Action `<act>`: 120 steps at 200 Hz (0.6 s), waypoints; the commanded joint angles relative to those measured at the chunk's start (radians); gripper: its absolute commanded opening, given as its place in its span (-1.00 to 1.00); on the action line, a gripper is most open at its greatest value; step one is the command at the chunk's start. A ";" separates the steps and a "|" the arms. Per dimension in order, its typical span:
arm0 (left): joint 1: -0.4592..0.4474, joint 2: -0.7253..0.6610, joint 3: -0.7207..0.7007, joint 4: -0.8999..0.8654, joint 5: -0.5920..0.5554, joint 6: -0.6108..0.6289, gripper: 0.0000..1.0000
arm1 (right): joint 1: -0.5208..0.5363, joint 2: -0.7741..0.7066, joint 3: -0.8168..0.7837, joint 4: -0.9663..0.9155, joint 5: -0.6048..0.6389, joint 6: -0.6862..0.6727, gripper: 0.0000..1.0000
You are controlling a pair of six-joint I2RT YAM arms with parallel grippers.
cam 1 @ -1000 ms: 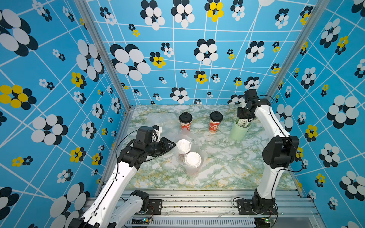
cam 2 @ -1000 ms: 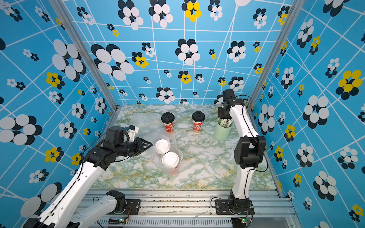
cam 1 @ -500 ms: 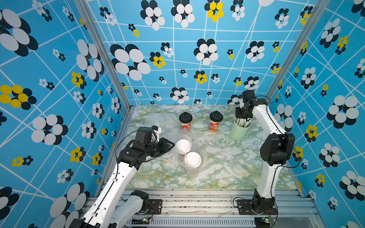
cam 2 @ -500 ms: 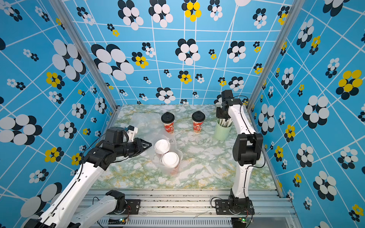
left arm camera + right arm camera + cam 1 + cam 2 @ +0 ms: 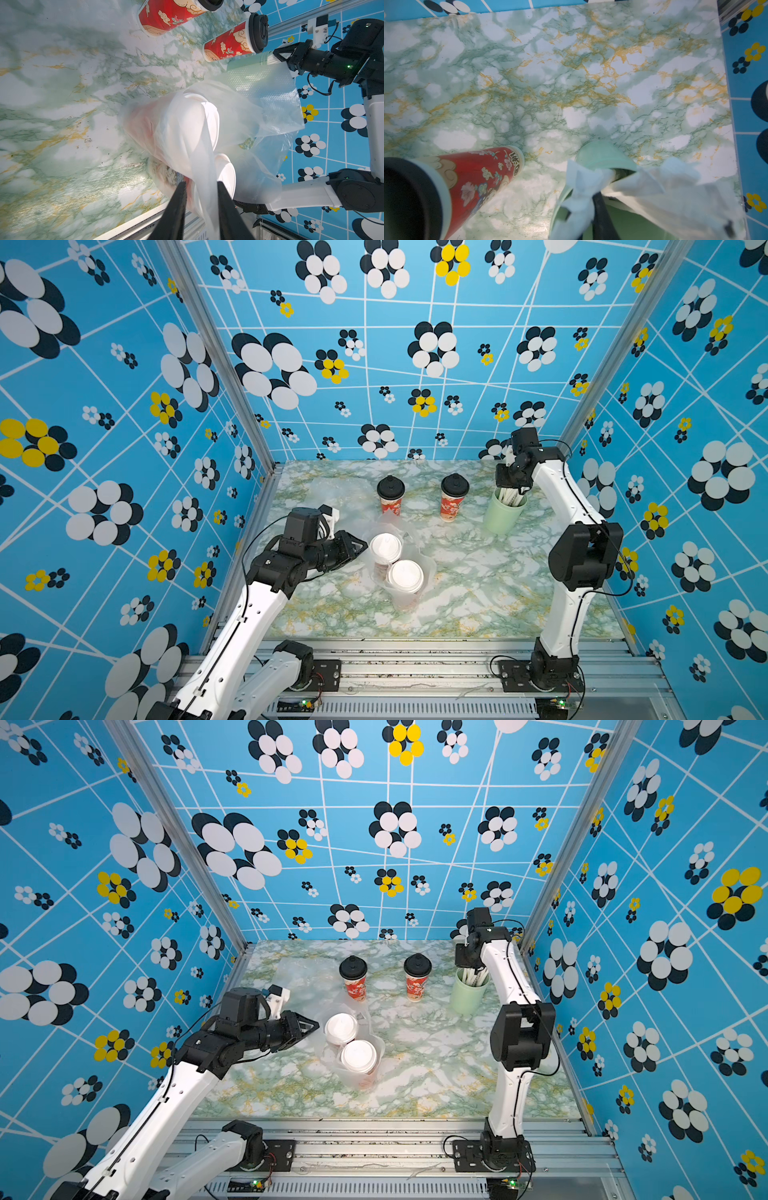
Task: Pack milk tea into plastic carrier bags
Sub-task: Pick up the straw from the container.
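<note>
My left gripper should pinch that edge [image 5: 204, 170] of the bag, which sags over the white lid, and pull it aside before my right gripper adds the straw.
Two white-lidded milk tea cups [image 5: 386, 547] [image 5: 405, 576] stand inside a plastic carrier bag [image 5: 430, 568] at mid-table. My left gripper [image 5: 362, 546] [image 5: 200, 182] is at the bag's left edge. It is open, and a strip of the bag [image 5: 204, 166] runs between its fingers, against one of them. Two black-lidded milk tea cups [image 5: 390, 493] [image 5: 454, 493] stand bare behind. My right gripper [image 5: 513, 487] [image 5: 588, 194] reaches down into the pale green straw cup [image 5: 500, 518], shut on a white wrapped straw [image 5: 581, 187]. Only one black finger [image 5: 602, 207] shows.
A second thin plastic carrier bag [image 5: 328, 493] seems to lie flat at the back left of the marble table [image 5: 478, 605]. Patterned blue walls close in the left, back and right sides. The right arm's elbow [image 5: 582, 560] hangs over the table's right side.
The right gripper has shifted slightly left over the straw cup and its jaws have closed. The left arm, bag and cups have not moved.
</note>
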 commanded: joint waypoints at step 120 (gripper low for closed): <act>0.011 0.014 0.038 -0.010 -0.012 0.045 -0.21 | 0.110 -0.266 0.091 -0.111 0.085 0.025 -0.90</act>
